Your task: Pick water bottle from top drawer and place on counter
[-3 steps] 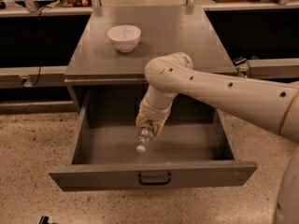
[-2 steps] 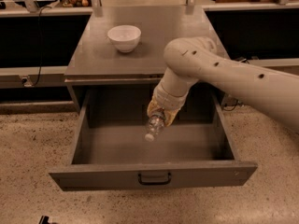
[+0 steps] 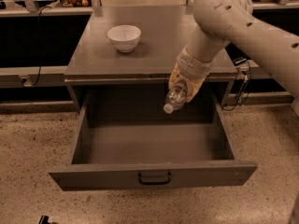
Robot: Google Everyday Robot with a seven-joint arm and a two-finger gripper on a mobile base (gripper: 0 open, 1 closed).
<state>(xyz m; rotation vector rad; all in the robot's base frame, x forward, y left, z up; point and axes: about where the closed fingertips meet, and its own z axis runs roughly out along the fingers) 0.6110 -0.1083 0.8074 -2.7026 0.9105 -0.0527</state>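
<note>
My gripper will let go of the water bottle on the open counter (image 3: pixel 174 49), next to the white bowl and back from the front edge.
My gripper (image 3: pixel 184 85) is shut on the water bottle (image 3: pixel 174 98), a small clear plastic bottle held tilted with its white cap pointing down and left. It hangs in the air above the back of the open top drawer (image 3: pixel 149 146), just in front of the counter's (image 3: pixel 154 36) front edge. The drawer is pulled fully out, with a dark pull handle on its flat front panel, and nothing else shows inside it. The gripper's fingers are yellowish and wrapped around the bottle, below the pale wrist.
A white bowl (image 3: pixel 124 37) stands on the left part of the counter. My pale arm (image 3: pixel 243 27) reaches in from the upper right. A long shelf with metal posts and small items runs behind the counter. Speckled floor lies around the drawer.
The gripper has lifted the bottle up out of the drawer and moved it right and back, toward the counter's front edge.
</note>
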